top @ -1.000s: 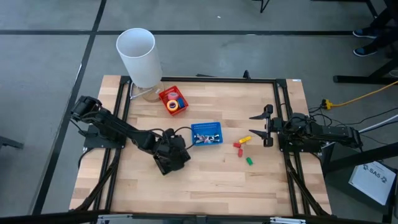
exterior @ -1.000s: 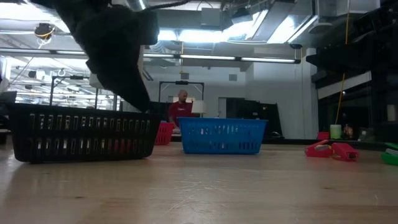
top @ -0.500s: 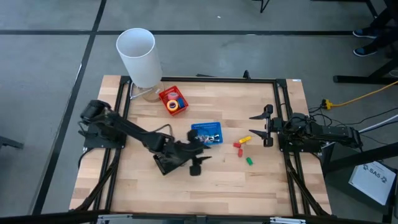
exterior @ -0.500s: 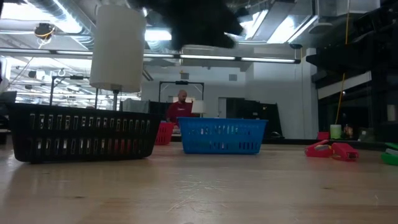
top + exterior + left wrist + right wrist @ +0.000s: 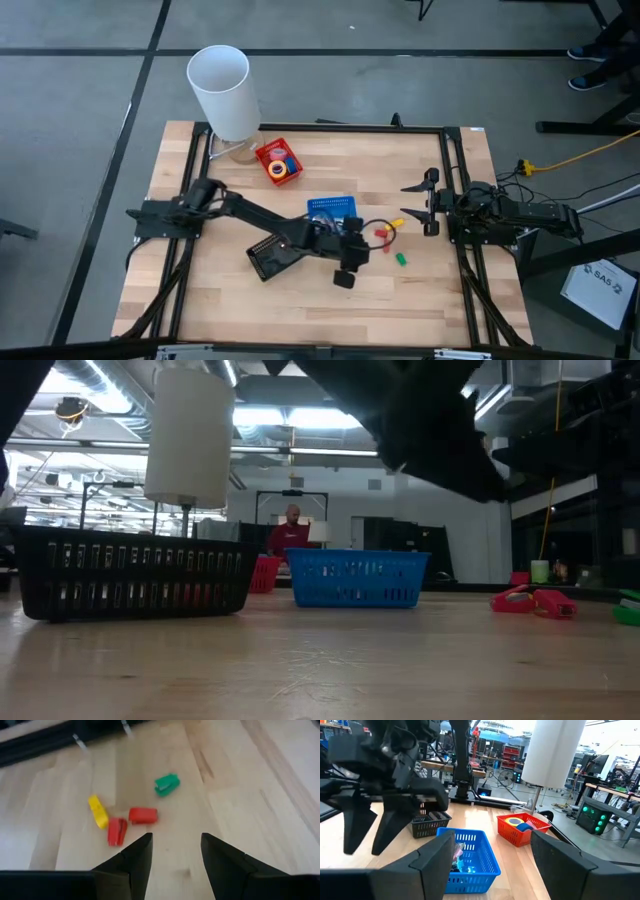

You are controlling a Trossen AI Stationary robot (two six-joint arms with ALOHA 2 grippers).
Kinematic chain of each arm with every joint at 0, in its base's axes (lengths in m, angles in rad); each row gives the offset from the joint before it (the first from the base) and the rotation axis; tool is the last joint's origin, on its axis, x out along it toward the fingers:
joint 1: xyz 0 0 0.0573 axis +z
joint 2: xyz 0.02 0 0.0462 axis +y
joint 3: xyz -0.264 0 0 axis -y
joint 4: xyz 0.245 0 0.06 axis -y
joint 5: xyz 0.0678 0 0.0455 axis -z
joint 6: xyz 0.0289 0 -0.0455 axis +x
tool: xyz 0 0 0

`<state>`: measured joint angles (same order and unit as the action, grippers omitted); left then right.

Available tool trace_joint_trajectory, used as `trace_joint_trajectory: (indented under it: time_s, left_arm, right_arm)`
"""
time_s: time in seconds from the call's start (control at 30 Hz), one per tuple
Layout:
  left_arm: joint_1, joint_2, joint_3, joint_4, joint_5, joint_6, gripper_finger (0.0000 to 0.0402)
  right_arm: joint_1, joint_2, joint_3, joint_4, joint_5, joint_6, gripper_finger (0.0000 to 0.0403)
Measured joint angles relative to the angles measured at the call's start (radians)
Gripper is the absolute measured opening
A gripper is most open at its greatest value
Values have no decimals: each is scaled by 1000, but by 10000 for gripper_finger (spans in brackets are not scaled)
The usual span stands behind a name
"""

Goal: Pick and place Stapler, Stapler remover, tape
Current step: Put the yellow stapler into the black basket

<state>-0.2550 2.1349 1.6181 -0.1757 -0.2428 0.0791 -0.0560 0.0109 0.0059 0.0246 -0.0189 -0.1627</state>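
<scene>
Next, I move my right gripper to the yellow piece, which is beside the red pieces near the blue basket, and take hold of its body (image 5: 396, 223).
Several small blocky pieces lie on the wood right of centre: a yellow one (image 5: 98, 811), two red ones (image 5: 143, 815) and a green one (image 5: 166, 784). Which is the stapler and which the stapler remover, I cannot tell. The tape rolls (image 5: 281, 167) lie in the red basket (image 5: 268, 152) at the far left. My left gripper (image 5: 358, 252) hovers open above the table, just short of the red pieces, slanting down toward them with nothing between its fingers (image 5: 139, 854). At the right edge, my right gripper (image 5: 426, 206) waits open.
A blue basket (image 5: 332, 207) with small items stands at mid-table, and a black basket (image 5: 268, 260) lies under my left arm. A tall white cylinder (image 5: 224, 90) stands on a stand at the far left corner. A person sits in the room behind (image 5: 291, 532).
My left gripper has swung from above the black basket toward the table's right edge, past the blue basket, to the coloured pieces. Its wrist has rolled on the way. The baskets and pieces have stayed where they were.
</scene>
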Motion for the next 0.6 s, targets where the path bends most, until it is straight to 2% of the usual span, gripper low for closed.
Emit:
trace_joint_trajectory:
  time_s: [0.13,0.37,0.47,0.6]
  left_arm:
    - [-5,7,25,-77,3,11,164]
    - [-6,-72,24,-156,-25,32,156]
    - [-6,-96,-21,-139,-31,31,152]
    - [-6,-145,-140,-71,-31,-14,146]
  right_arm:
    - [0,0,0,0,0,0,262]
    - [0,0,0,0,0,0,262]
    - [0,0,0,0,0,0,262]
    - [0,0,0,0,0,0,262]
